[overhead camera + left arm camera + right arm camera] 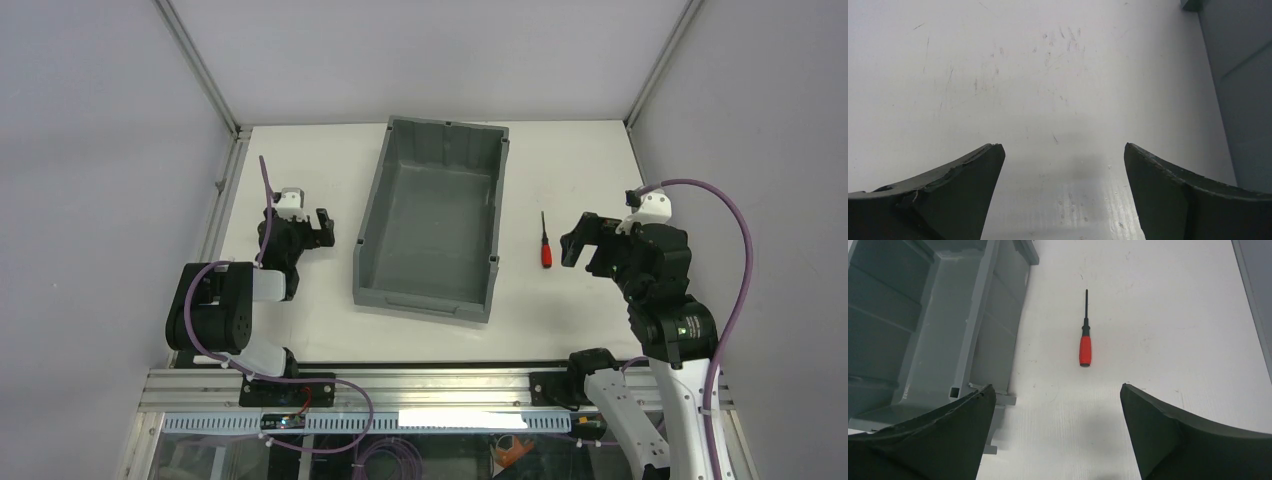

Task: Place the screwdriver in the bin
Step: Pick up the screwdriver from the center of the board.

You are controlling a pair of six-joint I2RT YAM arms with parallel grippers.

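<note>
My right gripper is next going to grasp the screwdriver by its red handle (546, 251) (1085, 344), near the spot where the handle joins the screwdriver's black part.
The screwdriver (545, 246) has a stubby red handle and a thin black shaft; it lies on the white table just right of the bin, shaft pointing away from the arms. In the right wrist view the screwdriver (1085, 340) lies ahead of the fingers. The grey bin (432, 217) stands in the middle of the table with nothing in it; the right wrist view has its outer wall (958, 330) at left. My right gripper (585, 243) hovers open just right of the screwdriver, holding nothing. My left gripper (322, 228) is open beside the bin's left wall, over bare table (1048, 90).
White walls and aluminium posts close in the table on three sides. An aluminium rail (430, 385) runs along the near edge between the arm bases. Purple cables loop off both arms. The bin's corner (1243, 75) shows at the right of the left wrist view.
</note>
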